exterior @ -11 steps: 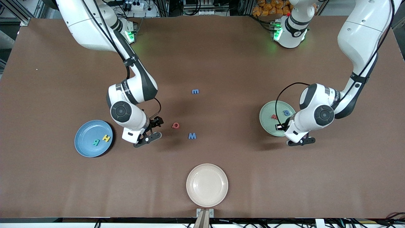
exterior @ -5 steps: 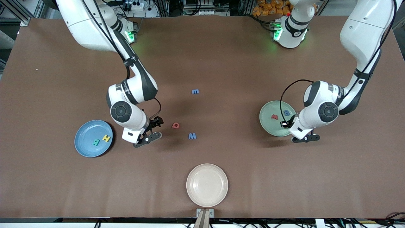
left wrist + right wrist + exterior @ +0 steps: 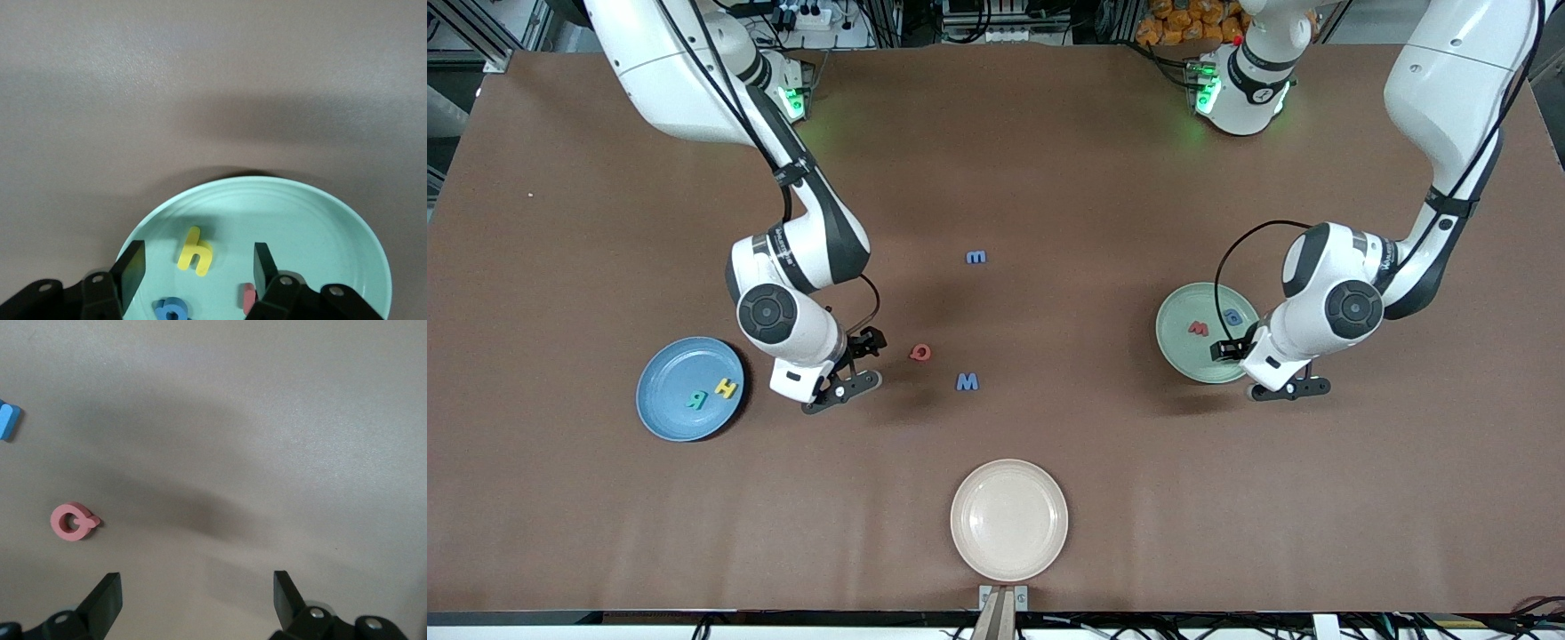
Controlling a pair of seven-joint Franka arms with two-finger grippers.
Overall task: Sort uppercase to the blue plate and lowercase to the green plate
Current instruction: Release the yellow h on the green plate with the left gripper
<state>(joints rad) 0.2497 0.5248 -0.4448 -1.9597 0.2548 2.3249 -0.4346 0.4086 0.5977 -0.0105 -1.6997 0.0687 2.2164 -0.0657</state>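
The red Q beside the blue W is next for my right gripper, which should go there and close on the Q's round outer sides (image 3: 919, 352) (image 3: 71, 521).
The green plate (image 3: 1183, 342) holds a red w (image 3: 1198, 328) and a blue a (image 3: 1232, 316). My left gripper (image 3: 1254, 369) hangs open just over that plate's rim. In the left wrist view a yellow h (image 3: 195, 251) lies loose on the green plate (image 3: 320, 227) between the open fingers (image 3: 133, 263) of the left gripper (image 3: 198, 267), touching neither. The blue plate (image 3: 671, 378) carries a yellow H (image 3: 727, 388) and a teal R (image 3: 698, 399). A red Q (image 3: 919, 353), a blue W (image 3: 967, 381) and a small blue m (image 3: 976, 257) lie on the table. My right gripper (image 3: 852, 366) waits open and empty beside the Q (image 3: 73, 521).
A cream plate (image 3: 1008, 520) sits nearest the front camera at mid-table. The brown table stretches bare between the two coloured plates apart from the loose letters.
The left gripper has opened and let go of the yellow h, which now rests on the green plate. The left arm shifted slightly toward its own end. The right arm stayed still.
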